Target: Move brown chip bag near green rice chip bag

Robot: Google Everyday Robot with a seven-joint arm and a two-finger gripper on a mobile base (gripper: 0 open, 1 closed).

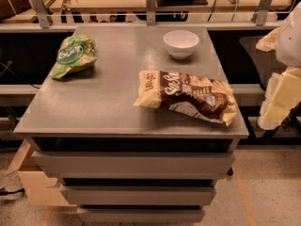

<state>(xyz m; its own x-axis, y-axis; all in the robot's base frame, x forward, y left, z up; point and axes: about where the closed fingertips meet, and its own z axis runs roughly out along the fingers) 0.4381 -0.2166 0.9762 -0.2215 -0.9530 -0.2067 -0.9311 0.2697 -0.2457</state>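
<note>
The robot's gripper will close on the dark middle [190, 90] of the brown chip bag, between the two cream ends of the bag.
The brown chip bag [188, 97] lies on its side on the grey tabletop [108, 102], right of centre near the front edge; it has a dark brown middle, cream ends and white lettering. The green rice chip bag [74, 55] lies at the far left of the tabletop, light green with a darker oval logo. My gripper [281, 98] shows at the right edge of the view as a pale cream shape, off the table's right side and apart from both bags. It holds nothing that I can see.
A white bowl [181, 43] stands at the back right of the tabletop. Below the top are drawer fronts [134, 166]. A railing [150, 17] and a desk with cables run behind. A cardboard box [33, 178] sits on the floor at left.
</note>
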